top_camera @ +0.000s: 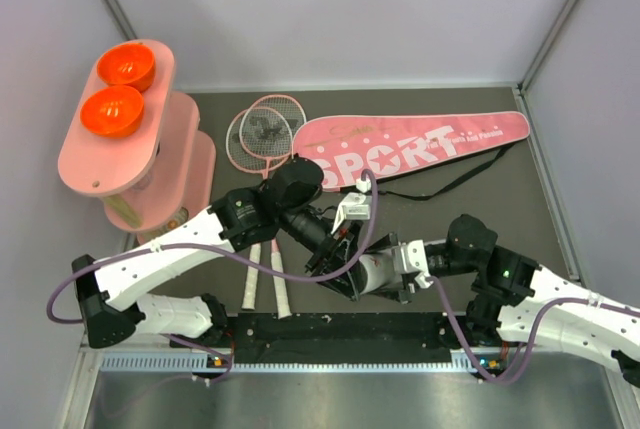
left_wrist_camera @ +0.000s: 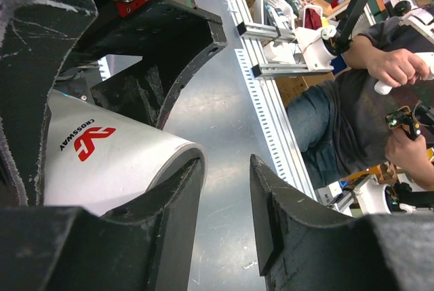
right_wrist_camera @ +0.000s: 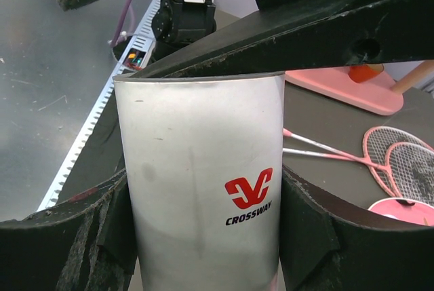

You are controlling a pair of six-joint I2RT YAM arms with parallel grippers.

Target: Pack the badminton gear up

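Note:
The robot's right gripper will put the white cardboard tube down on the bare table (top_camera: 458,261) between the SPORT bag and near edge rail.
My right gripper (top_camera: 392,274) is shut on the long white cardboard tube (top_camera: 368,275), held high over the near middle of the table; in the right wrist view (right_wrist_camera: 203,199) its fingers press both sides of the tube (right_wrist_camera: 196,135), marked "CROSSWAY". My left gripper (top_camera: 332,252) is open at the tube's open end. In the left wrist view (left_wrist_camera: 227,169) nothing is between its fingers, and one finger (left_wrist_camera: 180,203) sits at the tube's rim (left_wrist_camera: 115,162). Two pink-framed rackets (top_camera: 262,137) lie side by side at the back left. The pink "SPORT" bag (top_camera: 410,147) lies at the back. No shuttlecocks are visible.
A pink oval stand (top_camera: 120,139) with two orange bowls (top_camera: 118,89) is at the far left. The bag's black strap (top_camera: 460,181) trails in front of the bag. The rackets' white handles (top_camera: 265,284) reach under my left arm toward the near edge rail (top_camera: 330,329).

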